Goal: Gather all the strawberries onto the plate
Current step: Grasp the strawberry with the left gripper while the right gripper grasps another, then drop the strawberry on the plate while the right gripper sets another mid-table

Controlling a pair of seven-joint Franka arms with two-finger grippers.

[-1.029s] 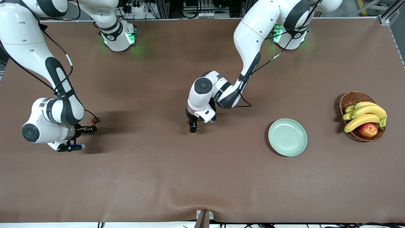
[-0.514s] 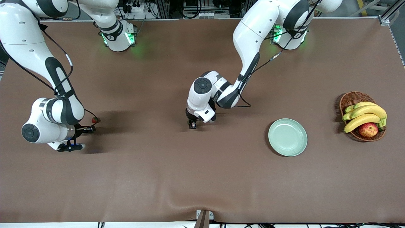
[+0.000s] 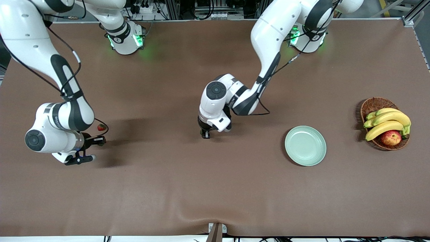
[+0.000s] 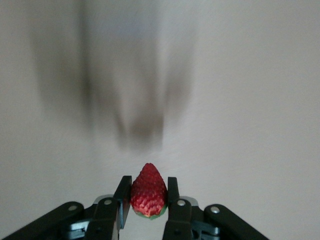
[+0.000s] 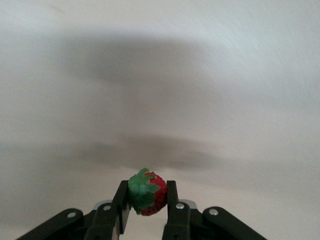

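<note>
The robot's left gripper should release the red strawberry near the middle of the bare mint-green plate (image 3: pixel 305 148).
My left gripper (image 3: pixel 205 134) hangs over the middle of the table, shut on a red strawberry (image 4: pixel 148 195) with its tip pointing away from the wrist, as the left wrist view (image 4: pixel 148 182) shows. My right gripper (image 3: pixel 100 141) is low over the right arm's end of the table, shut on a second strawberry (image 5: pixel 147 194) with its green top showing in the right wrist view (image 5: pixel 146 186). A third strawberry (image 3: pixel 101 127) lies on the table beside the right gripper. The pale mint-green plate (image 3: pixel 305 145) lies bare toward the left arm's end.
A brown wicker basket (image 3: pixel 373 102) with bananas (image 3: pixel 386 121) and a red-yellow apple (image 3: pixel 391 137) stands at the left arm's end, past the plate. A cable loops in the air by the left arm's wrist.
My right gripper has shifted a little toward the front camera and the table's middle. My left gripper has moved only slightly. The loose strawberry has stayed in place.
</note>
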